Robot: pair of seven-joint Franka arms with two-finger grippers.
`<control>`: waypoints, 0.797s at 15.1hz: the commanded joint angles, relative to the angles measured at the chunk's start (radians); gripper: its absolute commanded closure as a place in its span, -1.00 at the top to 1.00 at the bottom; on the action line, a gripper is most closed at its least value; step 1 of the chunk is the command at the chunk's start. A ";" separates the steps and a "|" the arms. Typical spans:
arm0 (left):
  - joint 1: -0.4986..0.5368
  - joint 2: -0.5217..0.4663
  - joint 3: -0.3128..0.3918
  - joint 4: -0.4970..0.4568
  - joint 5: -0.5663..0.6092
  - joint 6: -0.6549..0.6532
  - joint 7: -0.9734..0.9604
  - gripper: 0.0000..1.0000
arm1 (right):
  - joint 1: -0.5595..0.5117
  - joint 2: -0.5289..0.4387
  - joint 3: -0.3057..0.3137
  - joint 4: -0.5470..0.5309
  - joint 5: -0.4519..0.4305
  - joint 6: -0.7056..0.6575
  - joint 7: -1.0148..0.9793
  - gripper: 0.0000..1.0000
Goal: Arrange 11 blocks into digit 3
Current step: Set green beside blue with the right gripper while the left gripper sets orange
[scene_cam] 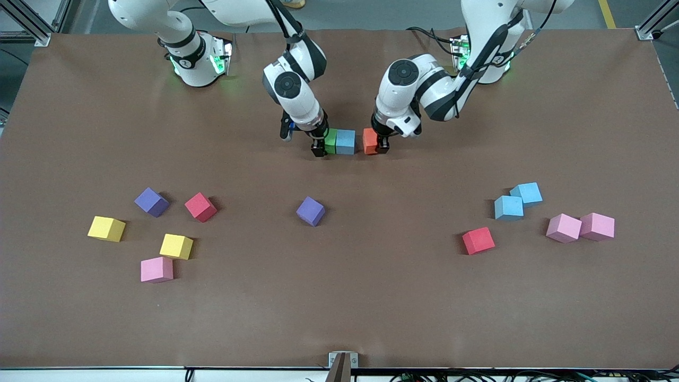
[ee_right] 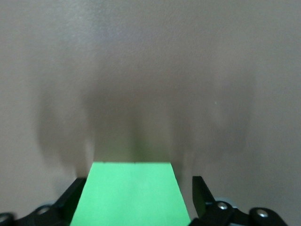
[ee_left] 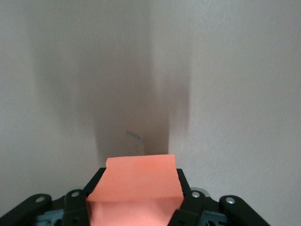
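My left gripper should release the orange block flush (scene_cam: 362, 142) against the light blue block touching the green block.
A green block (scene_cam: 330, 141) rests on the table touching a light blue block (scene_cam: 345, 141), in a row near the robots' bases. My right gripper (scene_cam: 318, 148) is down around the green block (ee_right: 131, 193) and stands open; one finger (ee_right: 201, 193) shows a gap to the block. My left gripper (scene_cam: 379, 147) is shut on an orange block (scene_cam: 370, 141), which is low beside the light blue one with a small gap between them. In the left wrist view the orange block (ee_left: 136, 188) fills the space between the fingers (ee_left: 187, 188).
Loose blocks lie nearer the front camera. Toward the right arm's end are a purple (scene_cam: 151, 202), a red (scene_cam: 201, 207), two yellow (scene_cam: 106, 228) (scene_cam: 176, 246) and a pink (scene_cam: 156, 269). Mid-table lies a purple (scene_cam: 310, 211). Toward the left arm's end are two light blue (scene_cam: 508, 207), a red (scene_cam: 478, 240) and two pink (scene_cam: 564, 227).
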 commanded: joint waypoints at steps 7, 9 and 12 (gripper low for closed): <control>-0.009 0.047 0.003 0.048 0.025 -0.004 0.016 -0.41 | -0.030 -0.066 -0.005 0.048 0.011 -0.170 0.005 1.00; -0.013 0.063 0.003 0.065 0.064 -0.020 0.020 -0.41 | -0.040 -0.082 -0.005 0.050 0.011 -0.188 0.003 1.00; -0.016 0.080 0.003 0.091 0.068 -0.044 0.020 -0.41 | -0.044 -0.114 -0.006 0.050 0.005 -0.228 0.000 1.00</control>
